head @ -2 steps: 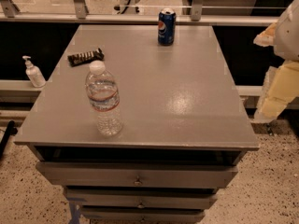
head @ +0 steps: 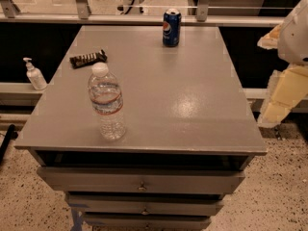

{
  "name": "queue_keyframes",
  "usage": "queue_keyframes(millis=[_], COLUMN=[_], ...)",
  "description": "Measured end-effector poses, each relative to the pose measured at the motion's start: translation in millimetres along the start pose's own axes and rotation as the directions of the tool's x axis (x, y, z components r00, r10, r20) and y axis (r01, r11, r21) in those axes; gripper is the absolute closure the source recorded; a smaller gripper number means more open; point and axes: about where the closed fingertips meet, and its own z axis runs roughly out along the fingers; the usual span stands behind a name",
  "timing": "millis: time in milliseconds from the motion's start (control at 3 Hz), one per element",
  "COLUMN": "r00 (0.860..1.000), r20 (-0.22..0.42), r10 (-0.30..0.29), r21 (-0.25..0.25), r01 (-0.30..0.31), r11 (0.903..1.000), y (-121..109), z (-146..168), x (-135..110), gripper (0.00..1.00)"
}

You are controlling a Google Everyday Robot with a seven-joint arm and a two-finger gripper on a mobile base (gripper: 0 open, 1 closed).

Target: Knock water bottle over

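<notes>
I move my gripper to the water bottle next and close it around its body at the label band point(head: 109, 108), below the white cap.
The water bottle point(head: 107, 102) stands upright near the front left of the grey cabinet top point(head: 192, 105). It is clear ribbed plastic with a white cap and a red, white and blue label band. My gripper point(head: 278, 102) hangs off the right side of the cabinet, cream-coloured, below the white arm point(head: 296, 30). It is well to the right of the bottle and does not touch it or the cabinet top.
A blue Pepsi can point(head: 171, 27) stands at the back middle. A dark snack bar point(head: 88, 58) lies at the back left. A small white pump dispenser point(head: 34, 74) stands on a ledge left of the cabinet. Drawers point(head: 142, 182) are below the top.
</notes>
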Motion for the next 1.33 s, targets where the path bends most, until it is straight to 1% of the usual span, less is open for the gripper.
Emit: queue_keyframes(millis=[333, 667, 1000, 1333], r00=[0.995, 0.962, 0.884, 0.765], r20=[0.095, 0.274, 0.468, 0.643], r10=[-0.008, -0.01, 0.009, 0.038], r21=[-0.04, -0.103, -0.141, -0.175], r01=[0.012, 0.04, 0.065, 0.098], r11=[0.9991, 0.9939, 0.9878, 0.9796], y=[10.2, 27.6, 36.6, 43.8], z=[20.0, 58.2, 90.2, 109.6], x=[-19.3, -60.7, -112.5, -174.0], gripper=[0.0, 0.0, 0.0, 0.0])
